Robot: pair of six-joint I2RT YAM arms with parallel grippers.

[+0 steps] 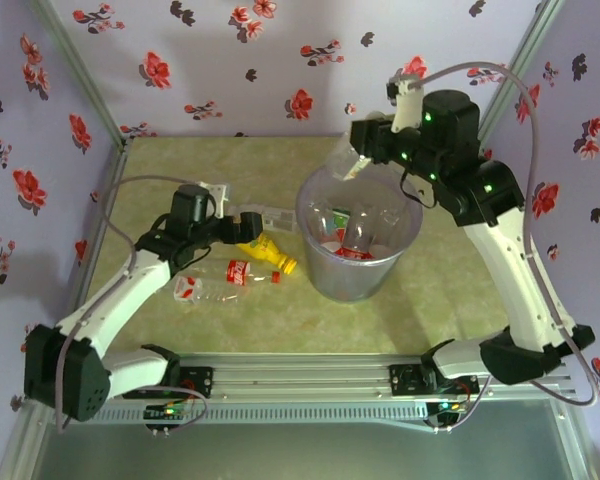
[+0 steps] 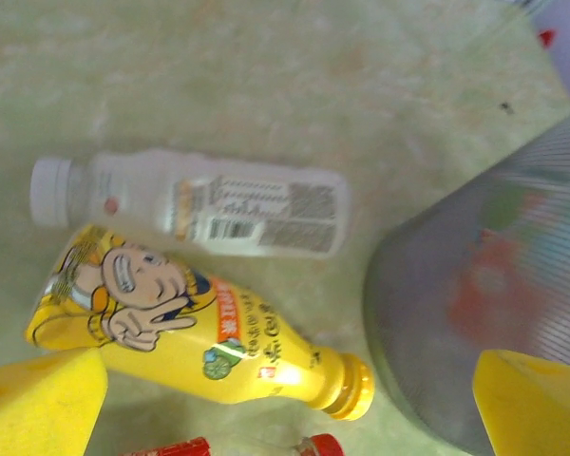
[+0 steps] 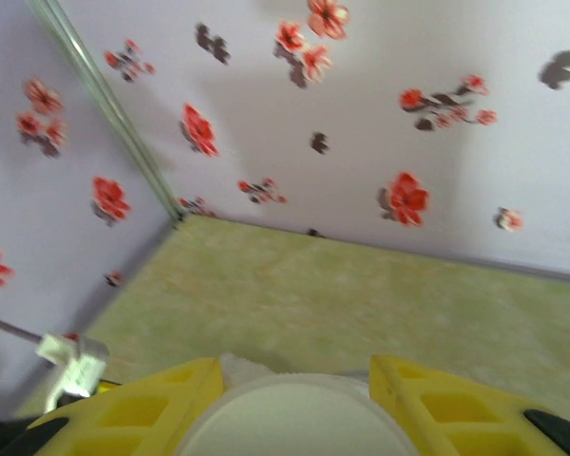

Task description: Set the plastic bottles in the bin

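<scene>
The robot's right gripper will release the clear bottle on top of the red-labelled bottles inside the grey bin [image 1: 351, 223].
The grey translucent bin [image 1: 321, 268] stands mid-table with red-labelled plastic bottles [image 1: 355, 238] inside. My right gripper [image 1: 358, 160] hangs over the middle of its far rim, shut on a clear bottle [image 1: 343, 160]; in the right wrist view the bottle's pale round end [image 3: 294, 423] sits between the yellow fingers [image 3: 138, 413]. My left gripper [image 1: 232, 226] is open above a yellow bottle [image 2: 199, 332] lying by the bin [image 2: 494, 304]. Beyond it lies a clear white-labelled bottle [image 2: 199, 204]. Red-capped bottles [image 1: 235, 272] lie nearer the front.
Flowered lavender walls [image 1: 230, 60] close in the green table [image 1: 180, 160] at the back and both sides. A metal rail [image 1: 310, 375] carrying the arm bases runs along the near edge. Bare tabletop lies behind and to the right of the bin.
</scene>
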